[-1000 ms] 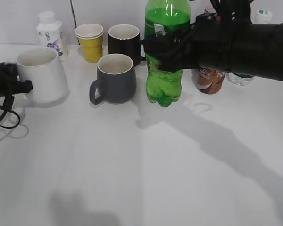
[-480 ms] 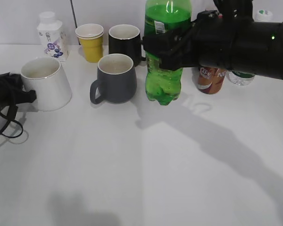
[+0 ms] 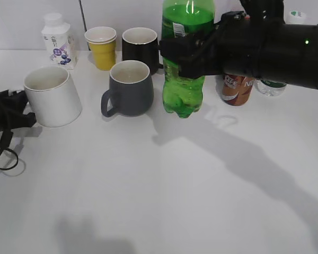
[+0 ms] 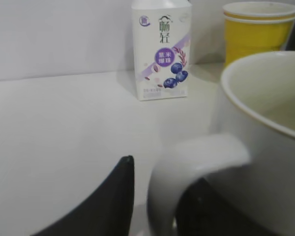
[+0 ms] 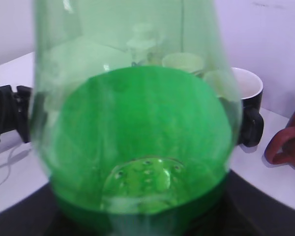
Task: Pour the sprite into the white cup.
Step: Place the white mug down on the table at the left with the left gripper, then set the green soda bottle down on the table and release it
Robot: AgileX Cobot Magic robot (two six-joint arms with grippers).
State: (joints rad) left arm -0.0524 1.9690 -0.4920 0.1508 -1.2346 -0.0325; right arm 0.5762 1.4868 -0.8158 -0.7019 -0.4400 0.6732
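Observation:
My right gripper is to stand the sprite on the table [image 3: 188,117] between the grey mug and the brown coffee bottle. The sprite hangs about a hand's width above the table now.
The sprite [image 3: 184,98], a tall green bottle, hangs upright just above the table, right of the grey mug. My right gripper [image 3: 193,53] is shut on its middle. The bottle's green body fills the right wrist view [image 5: 137,123], with the dark jaws [image 5: 137,227] along the bottom edge. The white cup [image 3: 53,98] stands upright at the far left. My left gripper [image 3: 22,110] is open around its handle. In the left wrist view the cup [image 4: 265,113] is close on the right, and the jaws [image 4: 162,206] sit on either side of the handle.
A grey mug [image 3: 130,87] stands between the cup and the bottle. Behind are a black mug [image 3: 140,45], a yellow cup [image 3: 102,47] and a white blueberry drink bottle [image 3: 57,45]. A brown coffee bottle [image 3: 236,87] and a clear water bottle [image 3: 273,87] stand behind my right arm.
The white cup went from tilted to upright and shifted a little to the right with my left gripper. The sprite stayed lifted and barely moved.

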